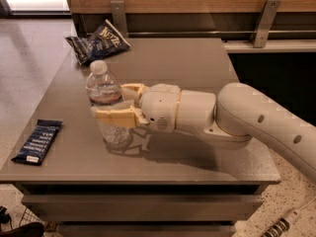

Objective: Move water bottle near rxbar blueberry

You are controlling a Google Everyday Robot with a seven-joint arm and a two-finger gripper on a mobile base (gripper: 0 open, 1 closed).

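Observation:
My gripper is going to let go of the water bottle on the grey table [85,141] beside the inner long edge of the rxbar blueberry.
The water bottle [105,95] is a clear plastic bottle with a white cap and a thin red label band. It is held upright just above the grey table [197,73], left of centre. My gripper [114,102] reaches in from the right and is shut on the bottle at mid-height, with one tan finger [118,117] in front and the other behind. The rxbar blueberry [38,141] is a flat dark navy bar with white text. It lies near the table's front left corner, a short way left of the bottle.
A puffy blue chip bag [98,42] lies at the table's back left corner. A wooden wall with metal brackets [264,19] runs behind the table. The table's left and front edges drop to a tiled floor [29,58].

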